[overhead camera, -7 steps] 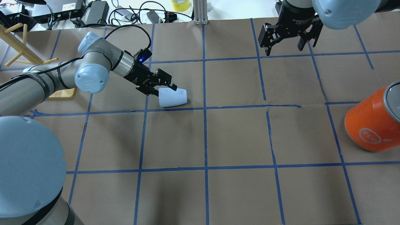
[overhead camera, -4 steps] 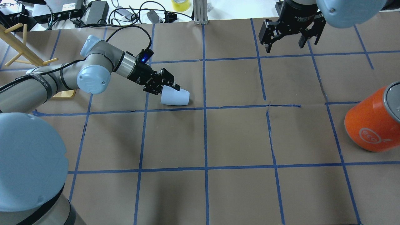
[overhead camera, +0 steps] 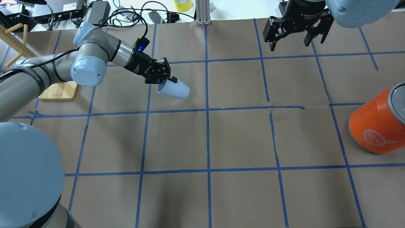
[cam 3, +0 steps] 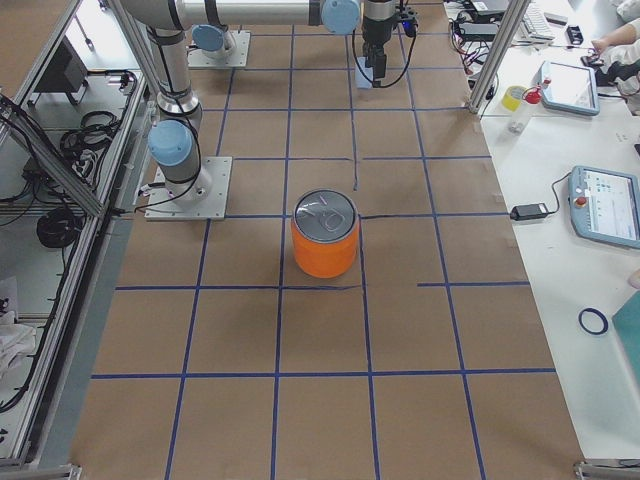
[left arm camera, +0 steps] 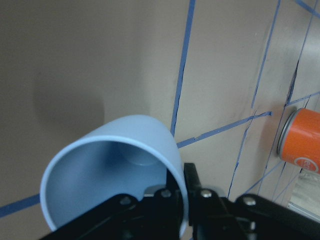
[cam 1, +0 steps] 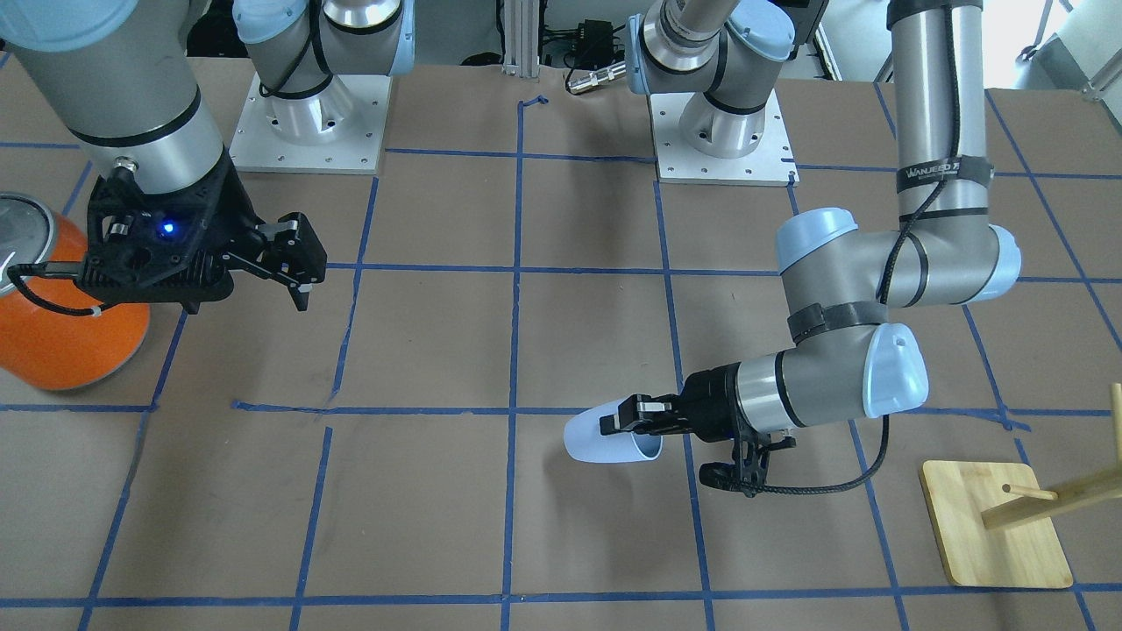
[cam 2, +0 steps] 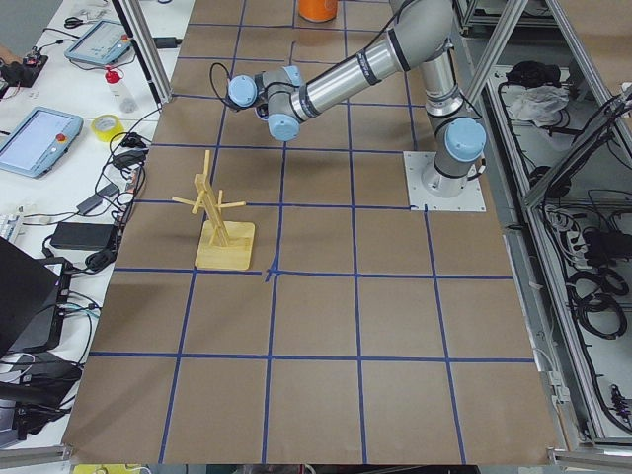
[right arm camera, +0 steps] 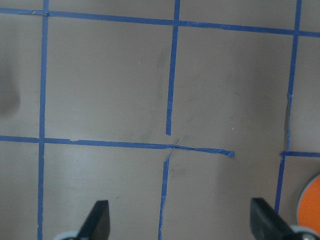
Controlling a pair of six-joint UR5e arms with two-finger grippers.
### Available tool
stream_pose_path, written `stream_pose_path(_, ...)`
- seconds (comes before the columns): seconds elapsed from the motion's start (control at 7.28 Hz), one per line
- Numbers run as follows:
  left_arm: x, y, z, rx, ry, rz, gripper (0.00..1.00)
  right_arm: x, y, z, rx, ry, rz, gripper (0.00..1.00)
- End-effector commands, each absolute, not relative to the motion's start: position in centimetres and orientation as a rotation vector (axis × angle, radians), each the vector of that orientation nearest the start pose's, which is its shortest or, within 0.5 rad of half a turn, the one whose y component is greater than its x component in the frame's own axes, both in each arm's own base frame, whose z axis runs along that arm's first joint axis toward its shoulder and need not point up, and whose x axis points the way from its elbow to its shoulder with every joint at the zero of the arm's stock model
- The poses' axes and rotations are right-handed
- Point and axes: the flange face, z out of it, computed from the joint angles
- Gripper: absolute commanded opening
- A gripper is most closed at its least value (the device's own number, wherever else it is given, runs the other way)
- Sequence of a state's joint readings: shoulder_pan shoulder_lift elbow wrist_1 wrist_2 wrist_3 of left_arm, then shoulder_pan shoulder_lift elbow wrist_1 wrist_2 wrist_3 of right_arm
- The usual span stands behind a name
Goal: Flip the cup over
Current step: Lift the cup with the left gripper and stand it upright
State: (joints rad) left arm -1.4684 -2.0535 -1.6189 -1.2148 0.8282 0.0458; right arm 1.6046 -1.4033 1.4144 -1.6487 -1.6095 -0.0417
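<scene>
My left gripper is holding the pale blue cup slightly off the brown paper. It will let go of the cup inside the blue-lined square (cam 1: 796,514) beside the wooden peg stand.
The pale blue cup (overhead camera: 176,90) is held on its side, slightly off the brown paper, with its open rim toward the left arm. My left gripper (overhead camera: 165,79) is shut on the rim wall, one finger inside and one outside. In the front-facing view the cup (cam 1: 603,439) points away from the left gripper (cam 1: 633,415). The left wrist view looks into the cup's mouth (left arm camera: 112,172). My right gripper (overhead camera: 295,40) is open and empty, high over the far right of the table; its fingertips (right arm camera: 97,222) show apart in the right wrist view.
A large orange can (overhead camera: 376,125) with a silver top stands at the right edge, also seen in the front-facing view (cam 1: 53,329). A wooden peg stand (cam 1: 995,526) stands behind the left arm. Cables and boxes (overhead camera: 95,11) lie past the table's far edge.
My left gripper has lifted the cup by its rim and carried it a little farther away, turning it so the base points down-right. My right gripper has risen slightly.
</scene>
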Motion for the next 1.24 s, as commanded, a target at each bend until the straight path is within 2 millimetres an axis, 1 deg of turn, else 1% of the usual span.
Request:
stream_pose_path(0.0,-11.2,-66.4,30.7,0.154,-2.694,-0.016,0.00,14.8,-56.3,48.4,-0.120,3.179,-0.100,1.00)
stream_pose_path(0.14,-9.4,-67.4,31.6,0.109,-2.892,0.042,0.00,14.8,-56.1,48.9,-0.122,3.183,-0.119,1.00)
stream_pose_path(0.27,-7.9,-68.4,32.1,-0.046,-3.046,0.088,0.00,14.8,-56.2,48.9,-0.119,3.177,-0.139,1.00)
stream_pose_path(0.41,-7.1,-69.1,31.9,-0.213,-3.111,0.114,0.00,14.8,-56.2,48.9,-0.119,3.177,-0.139,1.00)
stream_pose_path(0.55,-6.9,-69.7,30.7,-0.227,-3.126,0.137,0.00,14.8,-56.1,49.0,-0.119,3.176,-0.141,1.00)
stream_pose_path(0.69,-6.3,-70.1,28.7,-0.228,-3.186,0.105,0.00,14.7,-56.0,49.1,-0.117,3.177,-0.141,1.00)
stream_pose_path(0.82,-6.1,-70.0,27.4,-0.226,-3.198,0.053,0.00,14.7,-55.9,49.0,-0.114,3.178,-0.139,1.00)
stream_pose_path(1.1,-6.1,-69.3,26.0,-0.225,-3.191,-0.072,0.00,14.7,-55.9,48.9,-0.117,3.179,-0.127,1.00)
